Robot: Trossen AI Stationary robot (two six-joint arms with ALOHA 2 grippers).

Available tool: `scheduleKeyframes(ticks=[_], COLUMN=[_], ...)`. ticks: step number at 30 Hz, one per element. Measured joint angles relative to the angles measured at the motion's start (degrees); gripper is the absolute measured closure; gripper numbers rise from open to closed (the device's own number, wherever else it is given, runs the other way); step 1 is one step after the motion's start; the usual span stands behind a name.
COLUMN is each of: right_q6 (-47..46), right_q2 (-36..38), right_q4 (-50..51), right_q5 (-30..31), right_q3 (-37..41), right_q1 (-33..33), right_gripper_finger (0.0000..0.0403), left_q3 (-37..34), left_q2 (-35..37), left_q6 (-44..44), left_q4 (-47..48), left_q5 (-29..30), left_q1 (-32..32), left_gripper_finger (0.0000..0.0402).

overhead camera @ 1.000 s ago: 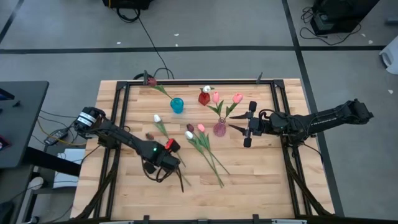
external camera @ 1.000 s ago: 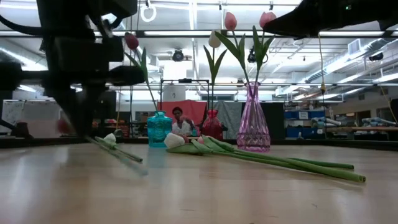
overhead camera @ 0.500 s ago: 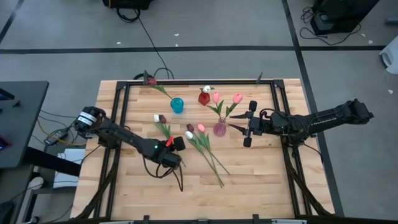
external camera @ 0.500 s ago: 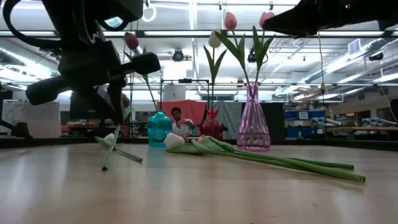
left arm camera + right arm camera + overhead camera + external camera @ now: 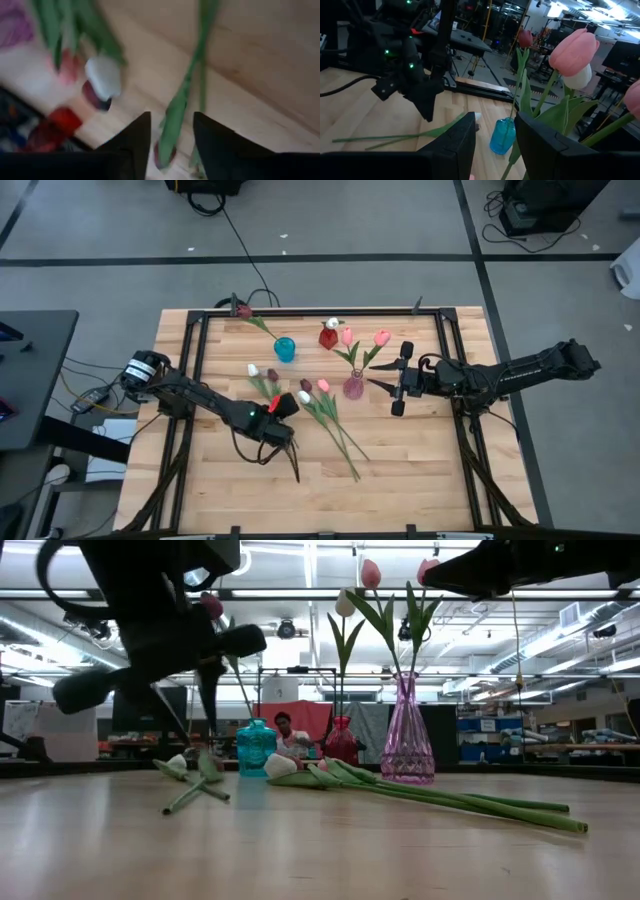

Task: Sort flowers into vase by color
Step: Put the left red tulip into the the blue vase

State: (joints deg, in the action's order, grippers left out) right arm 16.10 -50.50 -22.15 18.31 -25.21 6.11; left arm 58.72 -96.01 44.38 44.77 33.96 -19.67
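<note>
The maroon tulip's flower points back toward my left gripper, and next I need to reach down and grip the tulip's stem (image 5: 188,79) just below its leaves.
My left gripper (image 5: 283,408) is opening above the stem of a maroon tulip (image 5: 272,374) at mid table. The stem lies on the wood. My right gripper (image 5: 400,383) is open and empty, right of the pink vase (image 5: 353,387), which holds two pink tulips (image 5: 382,338). The blue vase (image 5: 285,348) holds a maroon tulip (image 5: 243,310). The red vase (image 5: 328,337) holds a white one (image 5: 332,323). A white tulip (image 5: 253,369) lies loose on the table, as do three more, white, maroon and pink (image 5: 323,386). My left gripper has its two fingers open above the maroon tulip's green stem (image 5: 175,120). The flower lies free on the table. The view is blurred, so the exact spot along the stem cannot be told.
The long stems of the three loose tulips (image 5: 345,445) run toward the near edge at mid table. A dark frame (image 5: 190,340) runs round the tabletop. A person (image 5: 290,735) sits in the room beyond the far edge.
My left gripper has risen and gone toward the table's far right and let go of the maroon tulip's stem. The flower has swung about: its head went from the left of the gripper to beside the loose white tulip, while its cut end stayed on the table.
</note>
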Motion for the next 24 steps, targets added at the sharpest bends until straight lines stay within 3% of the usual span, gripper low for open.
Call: scheduleKeyframes(ticks=[3, 6, 11, 16, 18, 24], right_q6=[0.0, 0.0, 0.1, 0.1, 0.1, 0.2], right_q2=[0.0, 0.0, 0.0, 0.0, 0.0, 0.0], right_q4=[0.1, 0.4, 0.3, 0.4, 0.4, 0.8], right_q5=[0.0, 0.0, 0.0, 0.0, 0.0, -0.4], right_q3=[0.0, 0.0, 0.0, 0.0, 0.0, 0.0], right_q1=[0.0, 0.0, 0.0, 0.0, 0.0, 0.0], right_gripper_finger=[0.0253, 0.0253, 0.0253, 0.0253, 0.0253, 0.0253], left_q3=[2.0, 4.2, 4.8, 2.8, 1.4, -2.1], left_q2=[0.0, 0.0, 0.0, 0.0, 0.0, 0.0], left_q6=[-10.5, -28.3, -72.1, -117.7, -124.7, -127.6], left_q4=[0.2, 0.4, 0.5, 2.7, 0.8, -8.7], left_q5=[1.4, 1.3, 0.6, -10.5, -14.6, -20.1], left_q1=[-0.6, -0.8, 0.5, 4.5, 5.5, 8.8], left_gripper_finger=[0.0220, 0.0211, 0.0216, 0.0225, 0.0228, 0.0229])
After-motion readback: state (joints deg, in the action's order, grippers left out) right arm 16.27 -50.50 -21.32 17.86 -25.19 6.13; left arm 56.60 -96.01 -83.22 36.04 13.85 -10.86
